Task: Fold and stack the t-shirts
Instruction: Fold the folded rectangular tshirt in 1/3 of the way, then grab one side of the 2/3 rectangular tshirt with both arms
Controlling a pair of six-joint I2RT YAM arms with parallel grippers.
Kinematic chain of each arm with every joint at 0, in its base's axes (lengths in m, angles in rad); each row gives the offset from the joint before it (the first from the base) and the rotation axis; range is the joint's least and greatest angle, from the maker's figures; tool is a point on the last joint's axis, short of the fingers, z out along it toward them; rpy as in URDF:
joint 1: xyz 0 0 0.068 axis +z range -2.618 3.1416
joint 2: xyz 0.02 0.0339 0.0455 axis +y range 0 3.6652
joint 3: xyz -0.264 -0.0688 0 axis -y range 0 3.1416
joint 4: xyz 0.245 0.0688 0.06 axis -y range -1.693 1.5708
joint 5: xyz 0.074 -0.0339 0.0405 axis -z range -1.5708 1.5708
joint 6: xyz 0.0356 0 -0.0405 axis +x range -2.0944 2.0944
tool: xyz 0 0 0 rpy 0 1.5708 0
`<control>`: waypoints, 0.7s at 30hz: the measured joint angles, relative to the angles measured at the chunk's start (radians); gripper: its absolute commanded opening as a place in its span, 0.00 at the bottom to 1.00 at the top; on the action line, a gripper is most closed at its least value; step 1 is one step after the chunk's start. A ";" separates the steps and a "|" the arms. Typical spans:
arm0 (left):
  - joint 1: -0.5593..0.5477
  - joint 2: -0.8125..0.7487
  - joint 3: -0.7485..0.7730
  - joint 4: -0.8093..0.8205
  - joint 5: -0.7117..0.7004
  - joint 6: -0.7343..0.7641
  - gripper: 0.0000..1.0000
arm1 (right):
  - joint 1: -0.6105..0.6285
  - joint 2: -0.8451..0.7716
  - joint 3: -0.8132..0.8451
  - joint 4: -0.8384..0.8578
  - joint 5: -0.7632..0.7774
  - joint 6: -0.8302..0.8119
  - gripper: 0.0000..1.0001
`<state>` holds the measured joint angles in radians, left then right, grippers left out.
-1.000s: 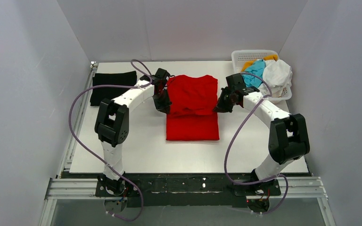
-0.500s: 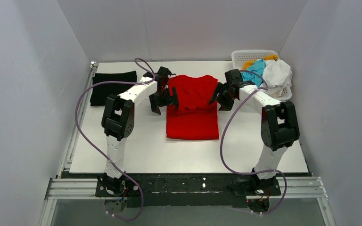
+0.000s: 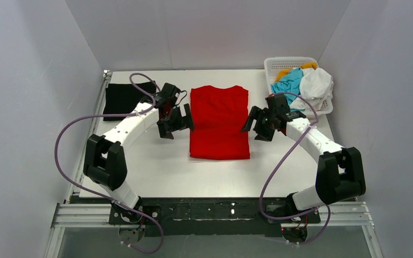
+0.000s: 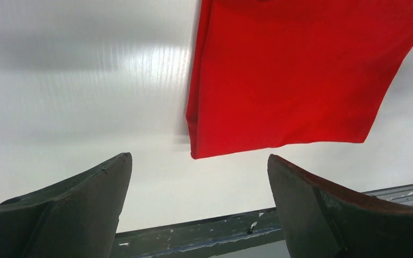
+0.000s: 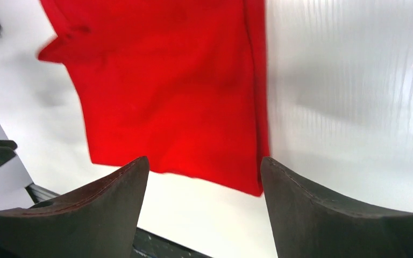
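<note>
My right gripper needs to move next to the red t-shirt's near corner (image 3: 248, 157) (image 5: 258, 191) on the basket's side of the table, and it will close there.
A bright red t-shirt (image 3: 219, 122) lies folded into a long rectangle in the middle of the white table (image 3: 156, 172), held by neither gripper. My left gripper (image 3: 175, 127) hovers open just off its left edge. My right gripper (image 3: 257, 128) hovers open just off its right edge. In the left wrist view the open left gripper (image 4: 199, 157) looks past the red t-shirt's (image 4: 290, 80) near corner. In the right wrist view the open right gripper (image 5: 203, 159) frames the red t-shirt's (image 5: 172, 91) near edge. A black folded t-shirt (image 3: 123, 98) lies at the far left.
A white lattice basket (image 3: 292, 63) at the far right corner holds cyan (image 3: 289, 81), white (image 3: 317, 85) and orange (image 3: 310, 66) t-shirts heaped together. Grey walls close in three sides. A metal rail (image 3: 209, 212) runs along the near edge.
Both grippers have opened, let go of the red t-shirt and drawn back outward to its sides. The fold they carried now lies flat on the shirt.
</note>
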<state>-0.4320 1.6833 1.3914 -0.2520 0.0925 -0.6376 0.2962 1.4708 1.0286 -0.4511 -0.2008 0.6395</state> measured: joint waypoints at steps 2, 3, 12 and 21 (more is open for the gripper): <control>0.000 -0.037 -0.064 0.024 0.022 -0.016 0.98 | 0.000 -0.030 -0.074 0.006 -0.016 0.007 0.82; 0.000 -0.046 -0.105 0.041 0.042 -0.026 0.98 | 0.000 -0.036 -0.105 0.007 -0.023 0.011 0.82; -0.001 0.086 -0.218 0.153 0.161 -0.120 0.78 | 0.000 -0.002 -0.241 0.069 -0.058 0.072 0.73; -0.018 0.135 -0.272 0.234 0.213 -0.177 0.46 | 0.000 0.015 -0.288 0.128 -0.067 0.114 0.64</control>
<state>-0.4496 1.8179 1.1194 -0.0177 0.3058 -0.8143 0.2966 1.4860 0.7406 -0.3233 -0.2676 0.7536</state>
